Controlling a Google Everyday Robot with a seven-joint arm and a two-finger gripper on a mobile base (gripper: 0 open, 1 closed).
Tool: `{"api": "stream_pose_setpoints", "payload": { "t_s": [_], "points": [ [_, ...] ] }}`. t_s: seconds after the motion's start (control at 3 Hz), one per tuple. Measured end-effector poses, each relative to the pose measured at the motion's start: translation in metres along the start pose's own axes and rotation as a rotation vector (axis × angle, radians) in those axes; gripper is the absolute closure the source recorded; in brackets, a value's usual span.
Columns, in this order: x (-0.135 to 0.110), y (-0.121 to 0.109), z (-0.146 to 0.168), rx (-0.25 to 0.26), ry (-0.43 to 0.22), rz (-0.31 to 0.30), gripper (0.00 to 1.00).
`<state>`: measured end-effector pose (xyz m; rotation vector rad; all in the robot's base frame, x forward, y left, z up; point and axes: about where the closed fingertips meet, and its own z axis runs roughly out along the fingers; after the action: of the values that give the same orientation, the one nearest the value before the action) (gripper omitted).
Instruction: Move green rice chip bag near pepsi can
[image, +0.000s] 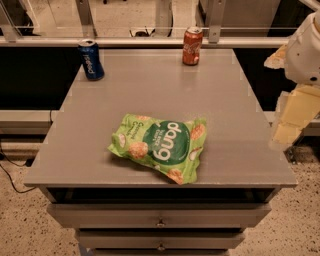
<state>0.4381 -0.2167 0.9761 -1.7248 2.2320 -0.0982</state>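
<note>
The green rice chip bag has the "dang" lettering (176, 142) in its middle, and my gripper will go there next and close on it.
The green rice chip bag (161, 146) lies flat near the front middle of the grey tabletop (235, 105), with its "dang" lettering upside down. The pepsi can (91, 59) stands upright at the table's far left corner. My gripper (290, 120) hangs at the right edge of the view, beside and off the table's right side, well to the right of the bag and far from the pepsi can. It holds nothing that I can see.
A red-orange soda can (192, 46) stands upright at the far edge of the table, right of centre. Drawers (160, 216) sit under the tabletop at the front. A rail (150, 42) runs behind the table.
</note>
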Motion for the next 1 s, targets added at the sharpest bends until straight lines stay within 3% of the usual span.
{"api": "stream_pose_setpoints", "payload": {
  "t_s": [0.33, 0.67, 1.0],
  "points": [
    [-0.003, 0.0, 0.007, -0.012, -0.013, 0.001, 0.0],
    [-0.014, 0.002, 0.031, -0.057, -0.059, 0.003, 0.0],
    [-0.046, 0.009, 0.076, -0.133, -0.123, 0.023, 0.0]
  ]
}}
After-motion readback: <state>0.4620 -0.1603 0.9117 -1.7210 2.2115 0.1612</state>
